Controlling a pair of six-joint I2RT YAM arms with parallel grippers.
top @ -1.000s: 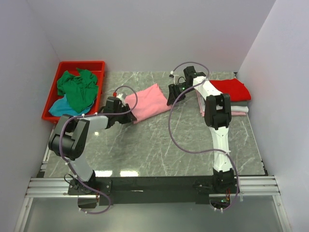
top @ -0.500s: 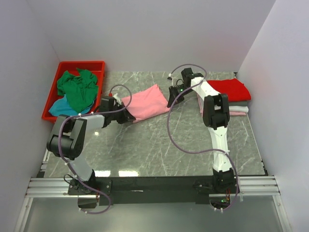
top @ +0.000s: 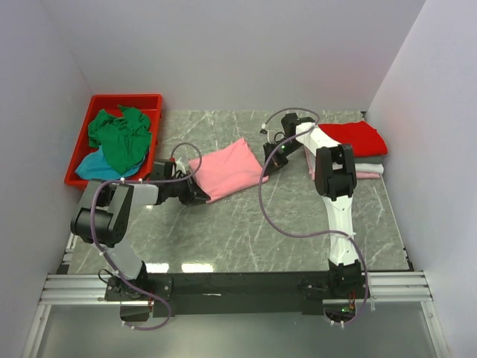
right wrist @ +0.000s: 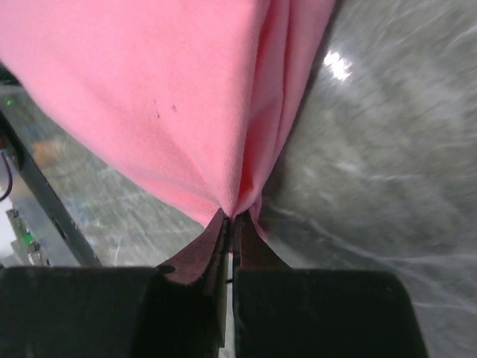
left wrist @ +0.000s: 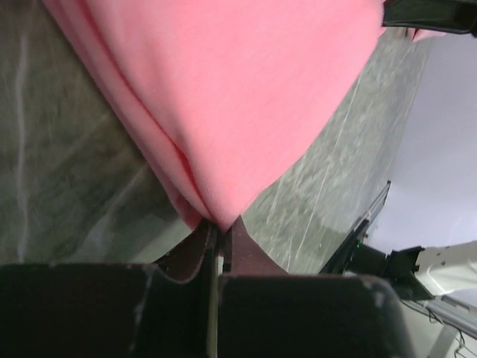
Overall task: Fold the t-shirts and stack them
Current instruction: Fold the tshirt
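Note:
The robot's right gripper pinches the near corner of the salmon pink t-shirt, so it should grab the t-shirt's side edge farther in before (top: pixel 252 157) it carries the t-shirt to the stack.
A folded salmon pink t-shirt (top: pixel 228 168) lies mid-table between the two arms. My left gripper (top: pixel 199 195) is shut on its near left corner; in the left wrist view the cloth (left wrist: pixel 223 97) bunches into the closed left gripper (left wrist: pixel 221 226). My right gripper (top: pixel 270 162) is shut on the shirt's right corner, and the right wrist view shows pink cloth (right wrist: pixel 149 97) pinched in that right gripper (right wrist: pixel 232 218). A folded red t-shirt (top: pixel 356 139) tops a stack with a pale pink one (top: pixel 365 174) at the right. Green (top: pixel 118 135) and teal (top: pixel 95 168) t-shirts lie crumpled in the bin.
A red plastic bin (top: pixel 146 100) stands at the back left, beside the left wall. The grey marble table (top: pixel 246 231) runs to a black front rail. White walls close the back and both sides. The right arm's cable (top: pixel 262 201) loops over the table.
Both grippers closed on the pink shirt's corners. The shirt shifted toward the near side and slightly right, and the left gripper came nearer along with it.

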